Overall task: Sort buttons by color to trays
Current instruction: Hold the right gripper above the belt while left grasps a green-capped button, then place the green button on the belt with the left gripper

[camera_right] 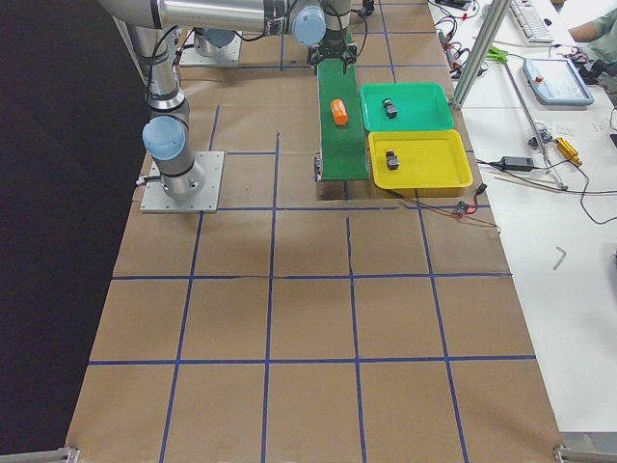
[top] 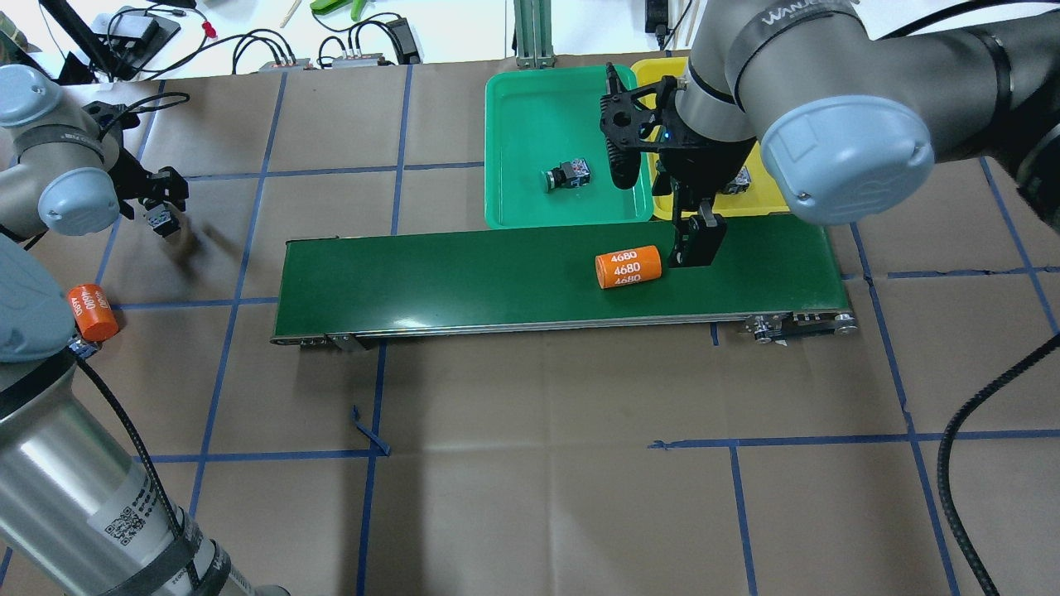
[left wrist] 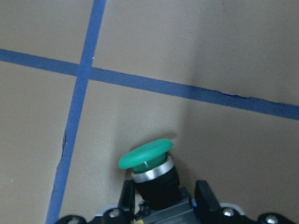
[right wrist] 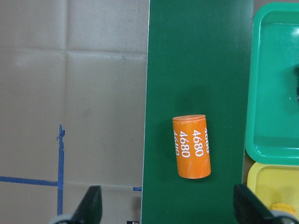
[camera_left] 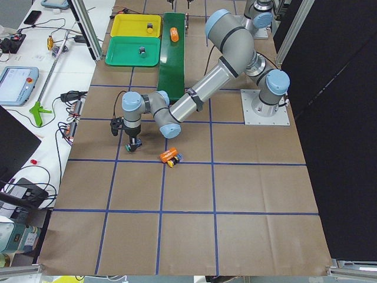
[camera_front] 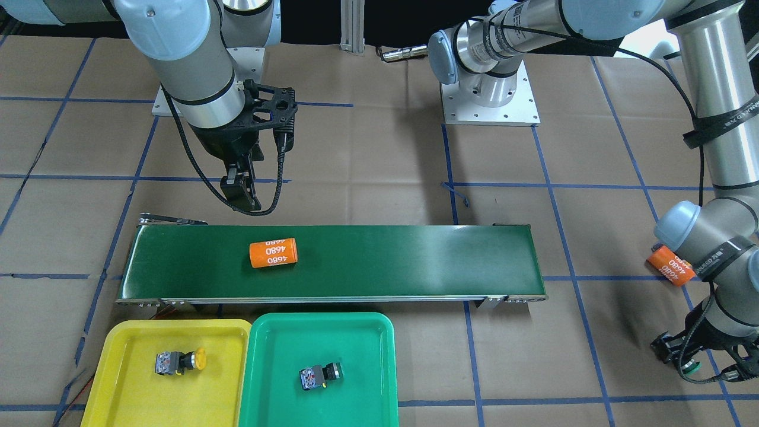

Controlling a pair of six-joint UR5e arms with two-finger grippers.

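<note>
Next, I open my left gripper to release the green-capped button, now low over the brown paper, on the dark-green conveyor belt's bare half [camera_front: 431, 253], away from its orange cylinder.
My left gripper [camera_front: 691, 363] is closing on a green-capped button [left wrist: 145, 154], low over the brown paper at the robot's left end of the table. In its wrist view the fingers [left wrist: 126, 198] are on either side of the button's black body. My right gripper [top: 696, 242] hangs open over the conveyor beside the orange cylinder, nothing between its fingers [right wrist: 92, 206]. A yellow-capped button [camera_front: 181, 360] lies in the yellow tray [camera_front: 136, 403]. A dark-capped button [camera_front: 320, 375] lies in the green tray [camera_front: 356, 341]. In the overhead view the right arm hides most of the yellow tray [top: 766, 199].
An orange cylinder marked 4680 [camera_front: 273, 253] lies on the long dark-green conveyor belt [camera_front: 415, 255]. A second orange cylinder [top: 91, 312] lies on the paper by the left arm, a small black and yellow piece [camera_left: 172, 164] beside it. Cables and tools sit beyond the trays.
</note>
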